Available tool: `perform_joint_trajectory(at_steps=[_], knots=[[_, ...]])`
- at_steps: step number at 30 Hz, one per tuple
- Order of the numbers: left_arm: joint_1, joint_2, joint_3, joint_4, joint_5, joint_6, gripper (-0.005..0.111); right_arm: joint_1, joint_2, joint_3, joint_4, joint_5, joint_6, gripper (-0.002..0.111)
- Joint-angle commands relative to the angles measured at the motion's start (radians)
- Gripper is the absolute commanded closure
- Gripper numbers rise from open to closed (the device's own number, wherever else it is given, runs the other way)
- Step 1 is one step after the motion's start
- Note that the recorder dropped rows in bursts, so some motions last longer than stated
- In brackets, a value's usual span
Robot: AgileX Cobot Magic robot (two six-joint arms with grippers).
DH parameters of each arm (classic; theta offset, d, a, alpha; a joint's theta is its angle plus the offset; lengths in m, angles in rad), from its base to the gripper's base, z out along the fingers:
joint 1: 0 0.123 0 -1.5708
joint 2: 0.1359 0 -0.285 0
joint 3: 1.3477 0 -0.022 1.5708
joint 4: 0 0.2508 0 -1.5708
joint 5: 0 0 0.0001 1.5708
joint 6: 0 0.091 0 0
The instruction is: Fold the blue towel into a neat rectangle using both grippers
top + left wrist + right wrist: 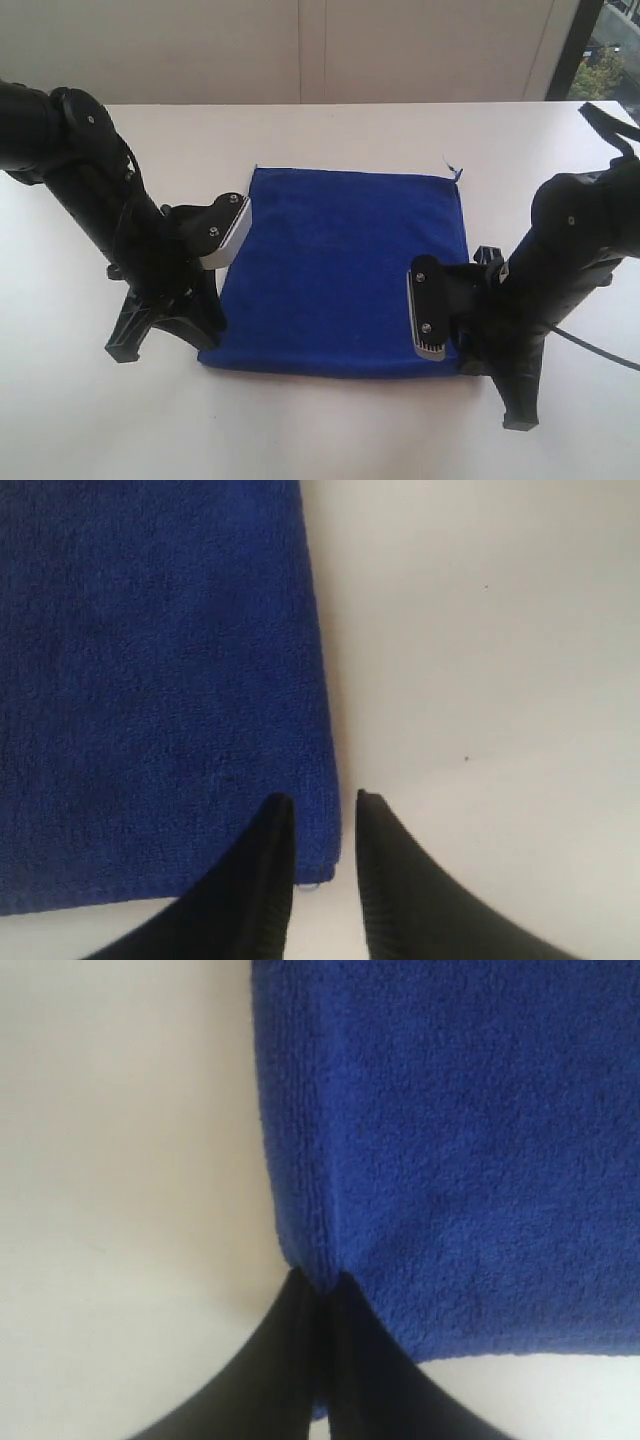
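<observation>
The blue towel's corner lies loose between the open fingers of my left gripper, so that gripper should pinch the towel's edge there (330, 825) before both grippers fold the towel over.
The blue towel (340, 270) lies spread flat on the white table (330, 430), with a small thread tag (455, 168) at its far right corner. My left gripper (235, 228) is at the towel's left side. In the left wrist view this gripper (323, 798) is open, its jaws standing astride the edge of the towel (150, 680) close to a corner. My right gripper (428, 318) is down at the near right corner. The right wrist view shows this gripper (318, 1280) shut on the edge of the towel (470, 1140) beside that corner.
Bare white tabletop (90, 420) surrounds the towel on all sides. A black part of my right arm shows at the table's far right edge. A pale wall (300, 50) and a window (610, 60) stand behind the table.
</observation>
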Motion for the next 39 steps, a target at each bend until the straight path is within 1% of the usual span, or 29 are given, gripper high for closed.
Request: perform_joint_trajectory(at_steps=[1, 5, 10, 15, 18, 21, 23, 25, 28, 30, 35, 38, 39], knots=[[-0.002, 0.015, 0.000, -0.010, -0.013, 0.013, 0.071, 0.000, 0.002, 0.002, 0.008, -0.009, 0.005, 0.108], [-0.002, 0.040, 0.000, -0.006, -0.014, 0.030, 0.067, 0.000, 0.002, 0.002, 0.008, -0.013, 0.005, 0.108], [-0.002, 0.076, 0.000, 0.001, -0.018, 0.030, 0.067, 0.000, 0.002, 0.002, 0.008, -0.021, 0.005, 0.108], [-0.002, 0.094, 0.017, 0.001, -0.066, 0.034, 0.067, 0.000, 0.002, 0.002, 0.008, -0.025, 0.005, 0.108], [-0.002, 0.096, 0.051, 0.001, -0.110, 0.065, 0.067, 0.000, 0.002, 0.002, 0.008, -0.025, 0.005, 0.108], [-0.002, 0.096, 0.070, 0.001, -0.117, 0.094, 0.068, 0.000, 0.002, 0.002, 0.008, -0.027, 0.005, 0.108], [-0.002, 0.096, 0.070, 0.001, -0.113, 0.094, 0.070, 0.000, 0.002, 0.002, 0.008, -0.027, 0.005, 0.108], [-0.002, 0.096, 0.070, 0.001, -0.113, 0.094, 0.078, 0.000, 0.002, 0.002, 0.009, -0.029, 0.005, 0.108], [-0.002, 0.096, 0.070, 0.001, -0.113, 0.094, 0.097, 0.000, 0.002, 0.002, 0.011, -0.029, 0.005, 0.108], [-0.002, 0.096, 0.070, 0.001, -0.109, 0.094, 0.107, 0.000, 0.002, 0.002, 0.021, -0.029, 0.005, 0.108], [-0.002, 0.067, 0.070, 0.001, -0.049, 0.068, 0.107, 0.000, 0.002, 0.002, 0.024, -0.029, 0.005, 0.108], [-0.002, 0.019, 0.070, 0.049, 0.023, -0.058, 0.107, 0.000, 0.002, 0.002, 0.024, -0.012, 0.005, 0.108], [-0.002, -0.001, 0.070, 0.086, 0.078, -0.112, 0.107, 0.000, -0.010, 0.002, 0.024, 0.000, 0.005, 0.108]])
